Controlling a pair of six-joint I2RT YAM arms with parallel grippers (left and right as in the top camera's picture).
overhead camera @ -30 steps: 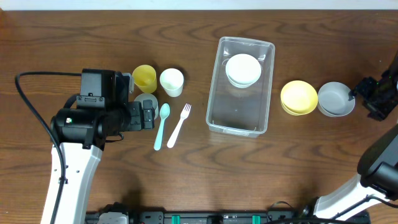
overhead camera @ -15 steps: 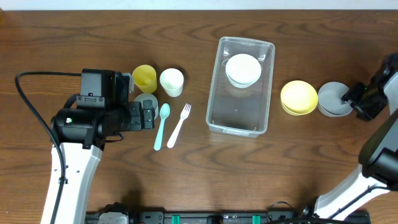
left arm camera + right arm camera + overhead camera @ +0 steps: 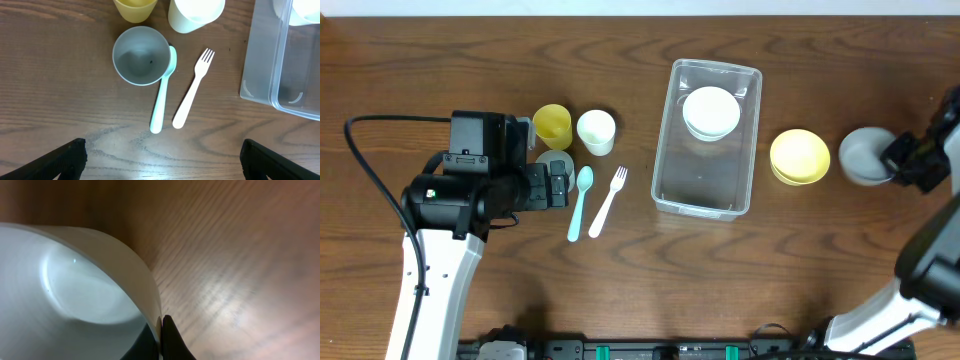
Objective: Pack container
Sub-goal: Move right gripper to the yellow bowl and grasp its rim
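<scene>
I should use my right gripper to set the grey bowl down inside the white bowl (image 3: 711, 109) in the container.
The container (image 3: 663, 150) is a clear tub in the middle of the table with a white bowl (image 3: 710, 111) in its far end. To its right sit a yellow bowl (image 3: 799, 156) and a grey bowl (image 3: 860, 153). My right gripper (image 3: 892, 160) is shut on the grey bowl's right rim. In the right wrist view the thin wall of the grey bowl (image 3: 75, 290) is pinched at the right gripper (image 3: 161, 335). My left gripper (image 3: 162, 150) hangs open over bare wood, just short of a grey cup (image 3: 140, 55), a teal spoon (image 3: 162, 95) and a white fork (image 3: 192, 90).
A yellow cup (image 3: 552, 125) and a white cup (image 3: 596, 131) stand behind the grey cup on the left. The container's near-left corner (image 3: 260, 60) shows at the right of the left wrist view. Bare wood lies along the front of the table.
My right gripper moved in over the grey bowl's right rim and shut on it. The bowl now looks tipped and stands slightly apart from the yellow bowl. The left arm stayed still.
</scene>
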